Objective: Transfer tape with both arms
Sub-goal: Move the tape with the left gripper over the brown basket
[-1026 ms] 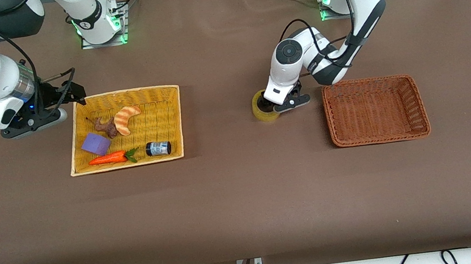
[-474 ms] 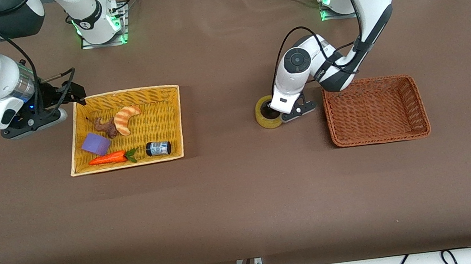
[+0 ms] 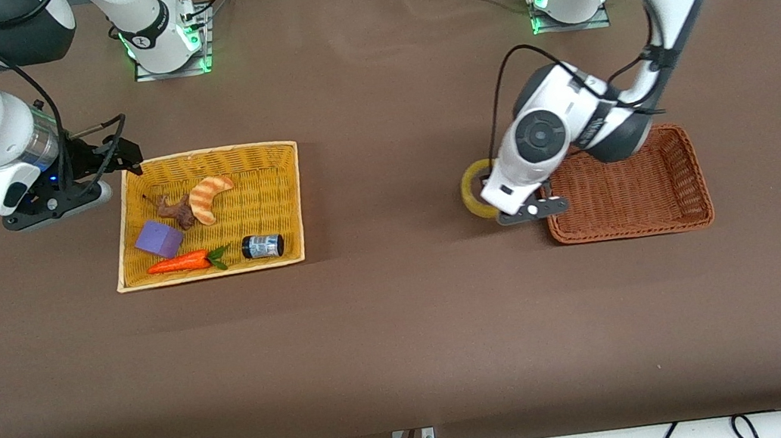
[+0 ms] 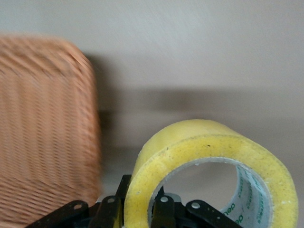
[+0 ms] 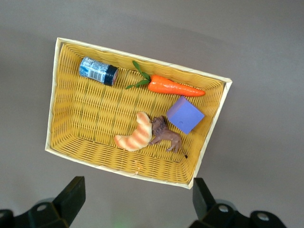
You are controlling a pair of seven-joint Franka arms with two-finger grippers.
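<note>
Next, my left gripper lets go of the tape inside the brown basket (image 3: 602, 199), a little toward the side of it that faces the yellow basket.
The tape (image 3: 473, 190), a yellowish roll with a wide hole, is held up roughly flat above the table beside the brown basket (image 3: 612, 136). My left gripper (image 3: 493, 197) is shut on the roll's wall, one finger inside the hole and one outside. The left wrist view shows the tape (image 4: 209, 142) pinched in the left gripper (image 4: 142, 202), with the brown basket (image 4: 47, 118) beside it. My right gripper (image 3: 126, 160) is open and empty over the table by the yellow basket's (image 3: 198, 154) corner; it shows open in the right wrist view (image 5: 137, 194).
The yellow basket (image 5: 142, 59) holds a croissant (image 3: 210, 195), a brown toy animal (image 3: 177, 209), a purple block (image 3: 159, 238), a carrot (image 3: 181, 263) and a small black jar (image 3: 262, 246). The brown basket holds nothing that I can see.
My left arm has lifted the tape off the table and carried it toward the brown basket, keeping the roll roughly flat. The right arm has not moved.
</note>
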